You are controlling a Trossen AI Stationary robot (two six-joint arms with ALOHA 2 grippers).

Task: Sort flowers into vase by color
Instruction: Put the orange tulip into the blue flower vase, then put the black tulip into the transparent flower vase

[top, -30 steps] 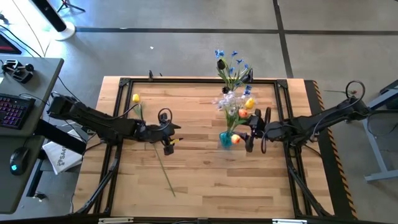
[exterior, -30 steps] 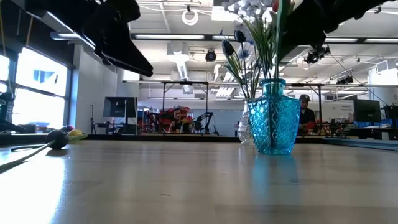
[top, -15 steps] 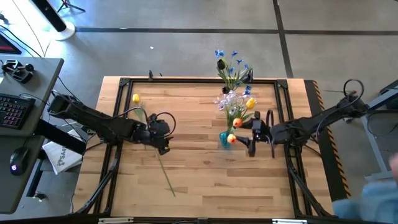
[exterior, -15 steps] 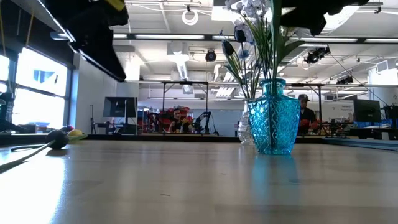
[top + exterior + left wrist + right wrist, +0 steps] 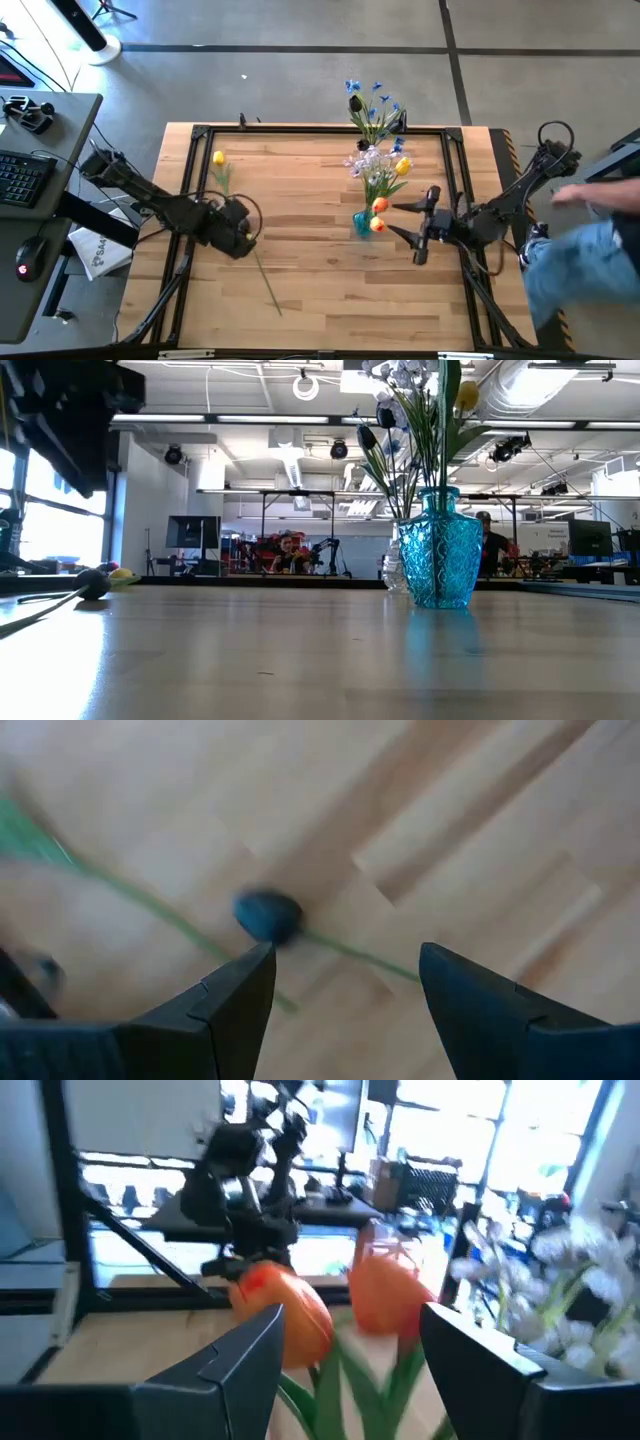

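Note:
Next, my left gripper closes just below the near-black flower's dark head, on the upper stem [image 5: 256,253] [image 5: 350,952].
A teal glass vase [image 5: 360,222] [image 5: 440,560] stands right of the table's middle. It holds green stems with two orange-red heads [image 5: 378,206] [image 5: 390,1295]. Behind it, a clear vase [image 5: 392,574] holds blue flowers [image 5: 364,161] and near-black ones. Blue flowers [image 5: 372,100] stand at the far edge. A near-black flower [image 5: 268,915] [image 5: 93,584] lies flat on the table, its stem [image 5: 268,290] running toward the near edge. A yellow flower [image 5: 218,158] lies farther back. My left gripper [image 5: 242,238] [image 5: 345,975] hovers open above the dark head. My right gripper [image 5: 393,219] [image 5: 350,1330] is open, just right of the orange heads.
A black metal frame [image 5: 300,129] borders the wooden table. A person [image 5: 600,235] moves close to the table's right edge, beside my right arm. A desk with a keyboard [image 5: 20,175] stands on the left. Bare wood lies between the two arms and along the near side.
My left gripper has moved toward the table's left and slightly toward its near edge, ending above the dark flower head. My right gripper has drawn back from the teal vase toward the right edge. One orange head has sunk closer to the vase. A person has come in at the right.

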